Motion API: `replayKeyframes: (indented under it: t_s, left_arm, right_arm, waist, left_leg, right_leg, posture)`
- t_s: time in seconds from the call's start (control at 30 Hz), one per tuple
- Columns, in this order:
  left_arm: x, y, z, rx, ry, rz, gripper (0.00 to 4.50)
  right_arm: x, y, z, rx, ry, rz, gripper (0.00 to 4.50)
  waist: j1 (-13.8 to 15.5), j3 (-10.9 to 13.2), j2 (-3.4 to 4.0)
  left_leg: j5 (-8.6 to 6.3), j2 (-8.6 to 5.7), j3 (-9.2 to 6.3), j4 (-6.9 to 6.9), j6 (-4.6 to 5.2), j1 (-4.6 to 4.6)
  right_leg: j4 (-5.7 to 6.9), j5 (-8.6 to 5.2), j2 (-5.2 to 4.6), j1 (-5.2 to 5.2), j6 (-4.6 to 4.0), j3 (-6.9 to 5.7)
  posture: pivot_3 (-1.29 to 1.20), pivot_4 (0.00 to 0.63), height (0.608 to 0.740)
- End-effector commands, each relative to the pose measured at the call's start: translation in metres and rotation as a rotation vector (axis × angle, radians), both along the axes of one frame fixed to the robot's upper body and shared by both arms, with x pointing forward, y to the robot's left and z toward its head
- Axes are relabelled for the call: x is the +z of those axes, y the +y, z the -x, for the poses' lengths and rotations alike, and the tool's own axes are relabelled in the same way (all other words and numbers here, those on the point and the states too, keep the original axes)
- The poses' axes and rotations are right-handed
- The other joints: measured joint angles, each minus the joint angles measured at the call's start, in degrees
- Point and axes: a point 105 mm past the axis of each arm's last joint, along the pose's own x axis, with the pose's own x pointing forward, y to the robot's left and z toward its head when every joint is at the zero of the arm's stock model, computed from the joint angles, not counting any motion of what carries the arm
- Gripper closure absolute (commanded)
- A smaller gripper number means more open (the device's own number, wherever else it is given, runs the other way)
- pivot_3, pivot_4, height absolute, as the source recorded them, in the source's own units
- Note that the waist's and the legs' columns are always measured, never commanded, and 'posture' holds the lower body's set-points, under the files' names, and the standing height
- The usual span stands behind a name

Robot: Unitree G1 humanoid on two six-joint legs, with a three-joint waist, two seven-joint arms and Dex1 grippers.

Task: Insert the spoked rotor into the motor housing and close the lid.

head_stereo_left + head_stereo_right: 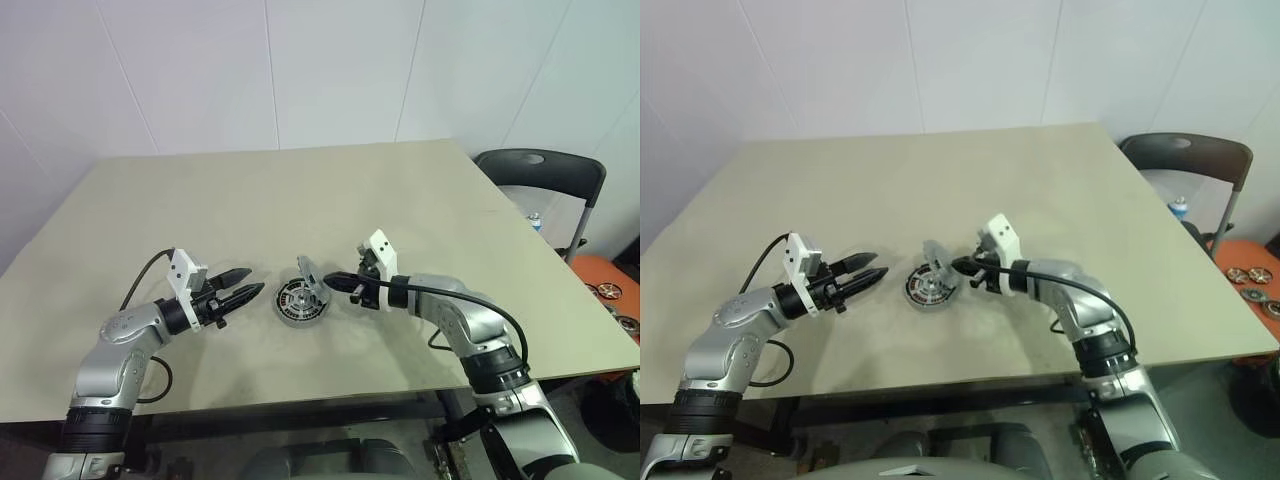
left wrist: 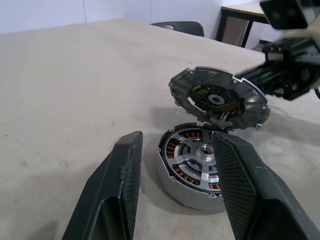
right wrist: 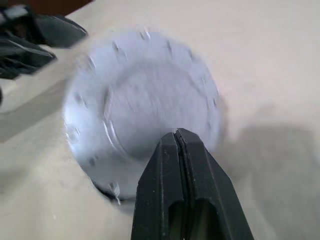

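Next, my right gripper will push the lid down with its closed fingers so that it lies flat over the motor housing's copper windings (image 1: 299, 295).
The motor housing (image 2: 192, 167) rests on the table, its copper windings showing through silver spokes around a pale hub; I cannot tell whether those spokes are the spoked rotor. Its round silver lid (image 2: 217, 97) stands tilted up, joined at the housing's edge, dark inner face towards my left gripper. My right gripper (image 1: 338, 285) is shut, and its tips press the lid's pale outer face (image 3: 140, 95). My left gripper (image 1: 255, 282) hovers open just left of the housing (image 1: 298, 303), holding nothing.
The beige table (image 1: 300, 190) has free room all around the housing. A dark chair (image 1: 545, 175) stands past the table's right edge. Beside it is an orange surface (image 1: 610, 285) with several small round parts.
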Motion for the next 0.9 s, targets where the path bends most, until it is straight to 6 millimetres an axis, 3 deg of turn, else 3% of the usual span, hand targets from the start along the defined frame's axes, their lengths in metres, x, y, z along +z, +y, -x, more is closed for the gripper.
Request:
replayKeyframes:
  t_s: [0.03, 0.23, 0.53, 0.9]
  left_arm:
    - [0.013, 0.003, -0.003, 0.017, -0.057, 0.004, 2.16]
    - [0.014, 0.006, -0.001, 0.046, -0.065, 0.005, 2.16]
    - [0.014, 0.008, 0.002, 0.061, -0.064, 0.006, 2.16]
    - [0.016, 0.011, 0.0, 0.091, -0.075, -0.001, 2.16]
  right_arm:
    - [0.018, 0.014, -0.006, 0.065, -0.066, -0.018, 4.48]
    - [0.014, 0.03, -0.007, 0.166, -0.11, 0.039, 4.48]
    - [0.001, 0.029, -0.01, 0.264, -0.123, 0.133, 4.48]
    - [-0.014, 0.046, -0.008, 0.402, -0.193, 0.222, 4.48]
  waist:
    - [0.0, 0.0, 0.0]
    - [0.0, 0.0, 0.0]
    - [0.0, 0.0, 0.0]
    - [-0.3, 0.0, 0.01]
  left_leg:
    - [0.0, 0.0, 0.0, -0.01, 0.0, 0.0]
    - [0.0, -0.01, 0.0, -0.03, 0.0, -0.03]
    - [0.0, -0.02, 0.0, -0.04, -0.01, -0.03]
    - [0.0, -0.02, 0.01, -0.06, -0.02, -0.03]
  right_leg:
    - [-0.01, 0.0, 0.0, -0.01, 0.0, 0.0]
    - [-0.02, 0.0, -0.02, -0.05, 0.0, 0.0]
    - [0.0, 0.0, -0.01, -0.07, 0.0, 0.0]
    - [0.03, 0.01, 0.02, -0.11, -0.01, 0.01]
  posture:
    - [0.0, 0.0, 0.74]
    - [0.0, 0.0, 0.74]
    - [0.0, 0.0, 0.74]
    - [0.0, 0.0, 0.74]
